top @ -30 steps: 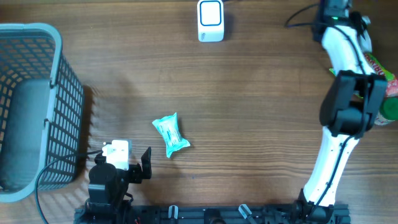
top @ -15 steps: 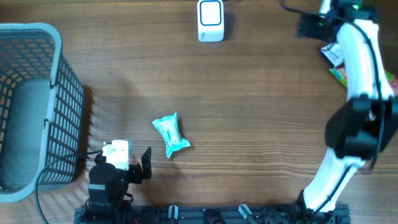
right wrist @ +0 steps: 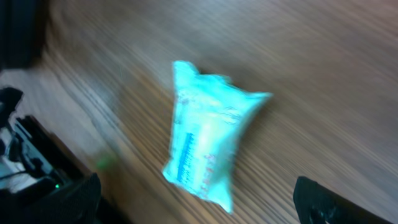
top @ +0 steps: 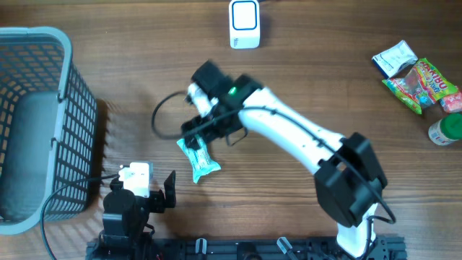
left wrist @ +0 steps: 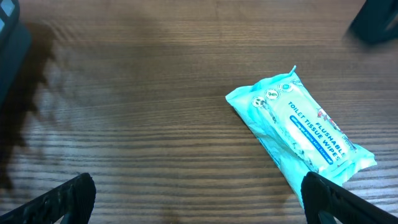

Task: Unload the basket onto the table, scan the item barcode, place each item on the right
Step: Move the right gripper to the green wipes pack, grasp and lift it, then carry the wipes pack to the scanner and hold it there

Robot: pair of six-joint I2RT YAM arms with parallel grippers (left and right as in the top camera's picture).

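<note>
My right gripper will grip the near end (top: 206,170) (right wrist: 201,188) of the teal pack of flushable wipes and leave the pack's far end free.
A teal pack of flushable wipes (top: 200,160) lies flat on the wooden table, left of centre. My right gripper (top: 195,132) hovers just above its far end, open, holding nothing. In the blurred right wrist view the pack (right wrist: 208,140) lies between and ahead of the open right gripper (right wrist: 196,202). My left gripper (top: 143,186) rests open near the front edge, left of the pack. The left wrist view has the pack (left wrist: 301,127) to the right, by the right fingertip of the left gripper (left wrist: 199,199). A white scanner (top: 245,24) stands at the far edge.
A grey-blue mesh basket (top: 68,79) fills the left side. Snack packets (top: 415,72) and a green-capped bottle (top: 447,130) lie at the far right. The right arm (top: 303,141) stretches diagonally across the table's middle.
The right arm has swung from the far right, by the snacks, across to the wipes pack, and its jaws have opened. The left arm and the pack have not moved.
</note>
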